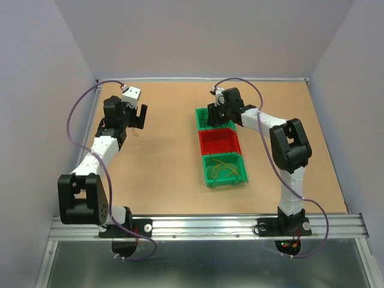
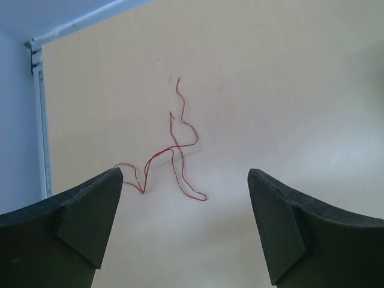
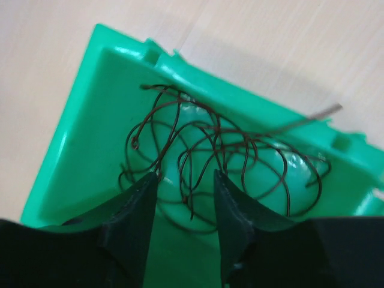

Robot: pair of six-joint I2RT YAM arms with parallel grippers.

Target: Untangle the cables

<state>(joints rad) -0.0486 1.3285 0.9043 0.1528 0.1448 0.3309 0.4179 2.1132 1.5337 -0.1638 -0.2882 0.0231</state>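
Note:
Next, I close my left gripper on the thin red cable at the sharp bend (image 1: 132, 132) (image 2: 143, 190) next to its small loop, where its strands come together.
A thin red cable (image 2: 177, 150) lies loose and curly on the tan table, alone. My left gripper (image 2: 185, 177) hangs well above the cable with jaws wide open and nothing between them; in the top view it (image 1: 137, 117) is at the far left. Several dark brown cables (image 3: 240, 150) lie tangled in the far green bin (image 3: 78, 150). My right gripper (image 3: 186, 177) is lowered into that bin, its jaws apart with a gap. A few dark strands pass between the fingertips; none is pinched. Yellow cables (image 1: 223, 168) fill the near green bin.
Three bins stand in a row at mid-table: the far green bin (image 1: 203, 123), a red bin (image 1: 219, 142) and the near green bin (image 1: 239, 178). A metal rail (image 2: 39, 120) runs along the table's left edge. One dark strand sticks out over the far bin's rim (image 3: 321, 112).

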